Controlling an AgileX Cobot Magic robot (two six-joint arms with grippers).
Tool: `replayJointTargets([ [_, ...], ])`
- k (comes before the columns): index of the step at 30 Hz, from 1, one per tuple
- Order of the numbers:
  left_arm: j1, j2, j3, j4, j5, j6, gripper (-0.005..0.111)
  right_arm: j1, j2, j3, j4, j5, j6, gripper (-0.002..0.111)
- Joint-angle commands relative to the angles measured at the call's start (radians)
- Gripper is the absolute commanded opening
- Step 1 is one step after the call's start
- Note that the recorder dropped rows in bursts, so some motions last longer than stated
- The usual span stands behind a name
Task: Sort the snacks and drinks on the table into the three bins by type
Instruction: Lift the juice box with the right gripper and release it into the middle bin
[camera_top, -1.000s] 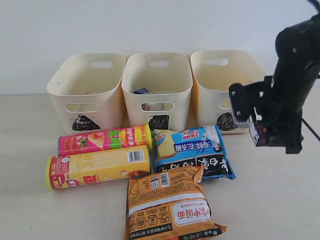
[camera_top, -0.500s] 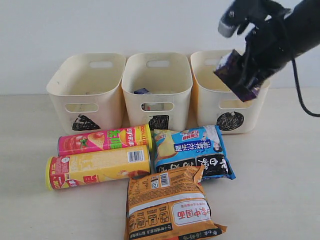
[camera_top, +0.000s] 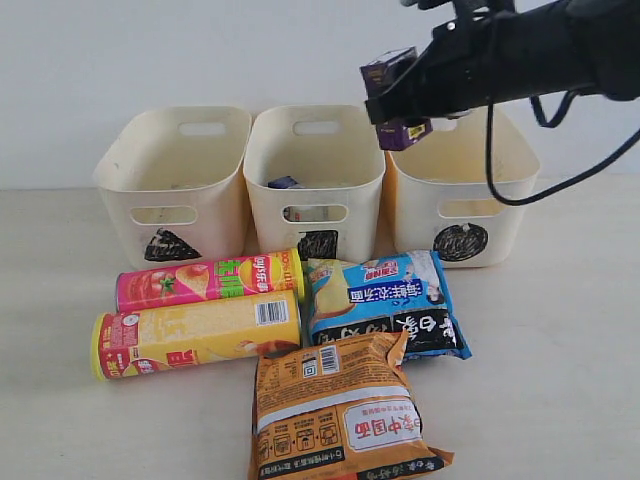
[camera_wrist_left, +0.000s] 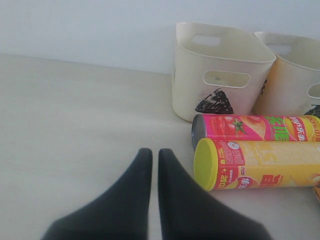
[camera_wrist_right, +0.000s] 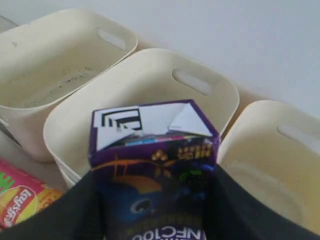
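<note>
Next, I release the dark purple carton with my right gripper inside the middle bin (camera_top: 312, 213), behind its front handle slot.
My right gripper (camera_top: 400, 95) is shut on the dark purple carton (camera_top: 392, 72), held in the air over the gap between the middle bin (camera_top: 315, 175) and the right bin (camera_top: 455, 175). In the right wrist view the carton (camera_wrist_right: 155, 165) fills the space between the black fingers (camera_wrist_right: 65, 210), above the middle bin (camera_wrist_right: 150, 85). A dark blue-purple pack (camera_top: 285, 184) lies inside the middle bin. The pink canister (camera_top: 205, 280), yellow canister (camera_top: 195, 333), blue-black packet (camera_top: 385, 305) and orange packet (camera_top: 340, 410) lie on the table (camera_top: 560, 380). My left gripper (camera_wrist_left: 150, 152) is shut and empty, low over the table beside the yellow canister (camera_wrist_left: 255, 164).
The left bin (camera_top: 175, 180) stands beside the middle one against a white wall. In the left wrist view that left bin (camera_wrist_left: 220, 75) stands behind the pink canister (camera_wrist_left: 255, 128). Bare table (camera_wrist_left: 75, 115) stretches away from the left gripper.
My right arm has risen from table height at the right and swung leftward, carrying the purple carton from beside the right bin to above the bins' rims. Snacks have not moved.
</note>
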Motion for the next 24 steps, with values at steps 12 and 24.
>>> replayJointTargets([
  [12, 0.004, -0.002, 0.004, 0.001, 0.003, 0.006, 0.004, 0.125, 0.304, -0.264, 0.03, -0.276, -0.076, 0.0],
  [24, 0.004, -0.002, 0.004, 0.001, 0.003, 0.006, 0.004, 0.125, 0.419, -0.315, 0.028, -0.312, -0.062, 0.032],
])
